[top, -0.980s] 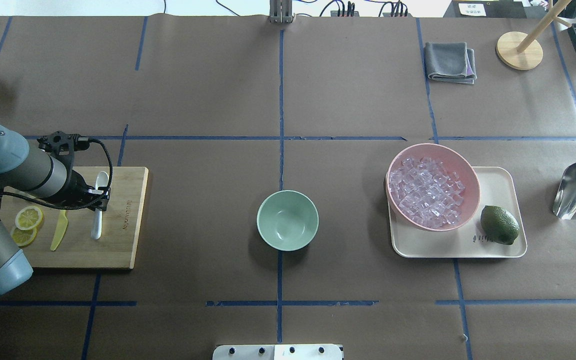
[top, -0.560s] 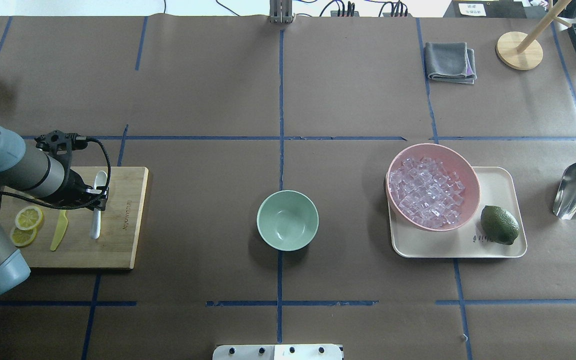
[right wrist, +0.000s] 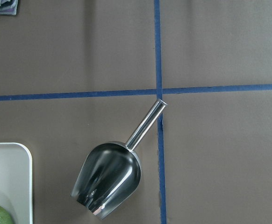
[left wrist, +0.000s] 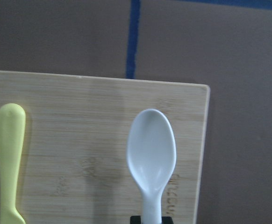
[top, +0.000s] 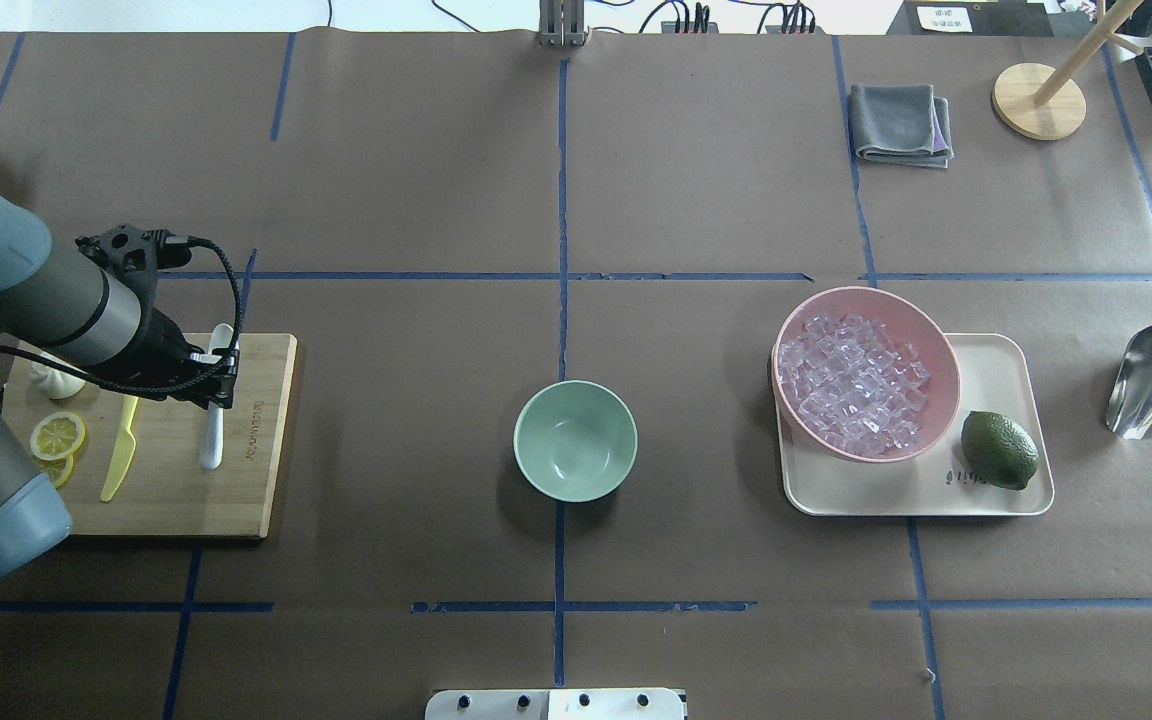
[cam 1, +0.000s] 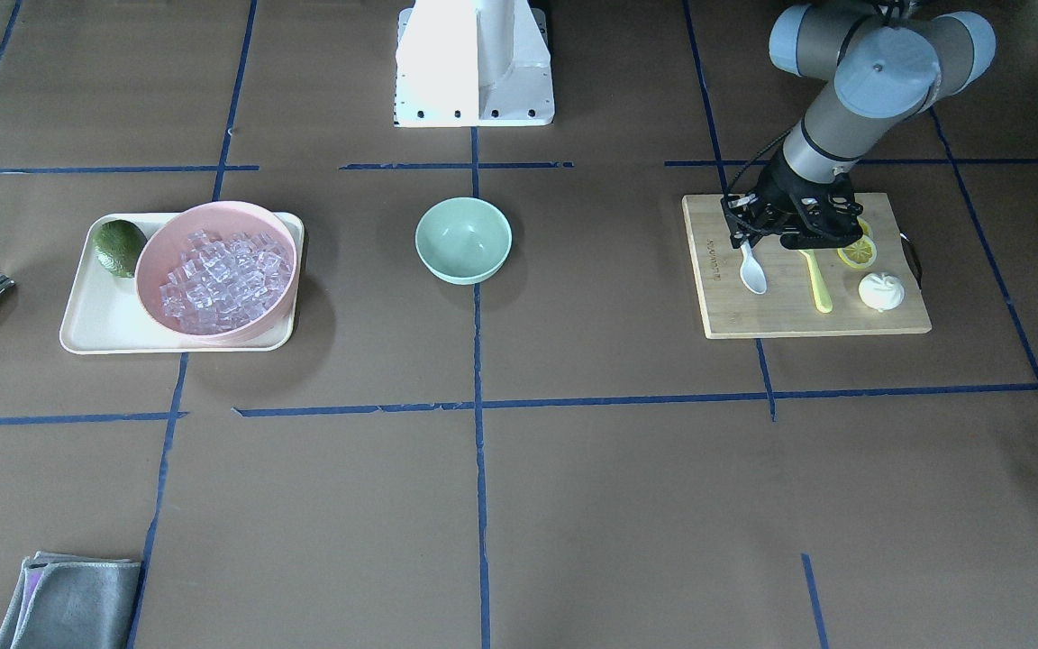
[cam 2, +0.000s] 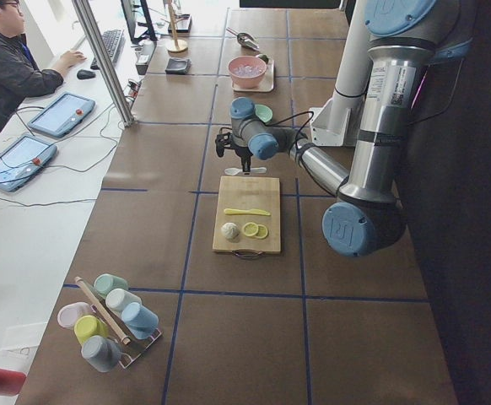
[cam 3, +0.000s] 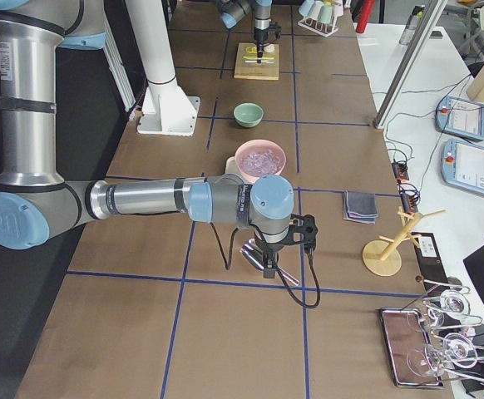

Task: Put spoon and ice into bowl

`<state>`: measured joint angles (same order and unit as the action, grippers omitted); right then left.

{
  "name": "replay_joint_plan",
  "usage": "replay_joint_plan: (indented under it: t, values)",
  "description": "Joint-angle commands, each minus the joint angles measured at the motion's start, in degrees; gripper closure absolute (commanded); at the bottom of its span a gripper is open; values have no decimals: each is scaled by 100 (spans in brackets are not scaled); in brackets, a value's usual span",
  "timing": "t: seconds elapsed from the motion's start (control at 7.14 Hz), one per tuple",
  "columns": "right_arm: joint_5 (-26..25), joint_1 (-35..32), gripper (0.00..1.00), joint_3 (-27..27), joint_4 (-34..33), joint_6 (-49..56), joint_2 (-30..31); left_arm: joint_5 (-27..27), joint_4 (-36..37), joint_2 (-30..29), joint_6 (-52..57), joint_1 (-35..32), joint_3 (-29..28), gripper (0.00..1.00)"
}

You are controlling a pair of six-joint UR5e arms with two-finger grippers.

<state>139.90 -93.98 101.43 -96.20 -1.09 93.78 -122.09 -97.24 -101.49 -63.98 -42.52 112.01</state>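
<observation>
Next, my left gripper lets go of the white spoon above the empty mint-green bowl (cam 1: 467, 243), so that it drops in.
The white spoon (top: 213, 430) is held by its handle in my left gripper (top: 215, 385), which is shut on it just above the wooden cutting board (top: 246, 480). The left wrist view shows the spoon's head (left wrist: 151, 149) over the board's far right corner. The mint-green bowl (top: 575, 440) stands empty at the table's middle, well right of the gripper. The ice (top: 854, 382) fills the pink bowl (top: 944, 345) on the right. My right gripper (cam 3: 269, 253) hovers over a steel scoop (right wrist: 109, 179). I cannot tell whether it is open.
A yellow-green knife (top: 119, 450), lemon slices (top: 57, 436) and a white lump (top: 56, 378) lie on the board. An avocado (top: 999, 450) shares the cream tray (top: 996, 360) with the pink bowl. A grey cloth (top: 901, 124) and wooden stand (top: 1039, 100) sit at the far right.
My left gripper has shifted a little to the right and away from the robot, taking the spoon with it. The white lump behind the arm is now uncovered.
</observation>
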Motion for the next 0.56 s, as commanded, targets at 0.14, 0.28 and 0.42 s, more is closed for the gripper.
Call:
replay_joint_plan:
  t: [0.14,0.28,0.42]
  values:
    - [99,212,0,262,14,-249,-18,245,918,-1397,-1629,907,243,100]
    - [82,466,0,559,5,-816,-27,578,927,-1722,-2105,1321,164,100]
    - [73,643,0,815,5,-1240,-27,755,935,-1865,-2353,1595,146,100]
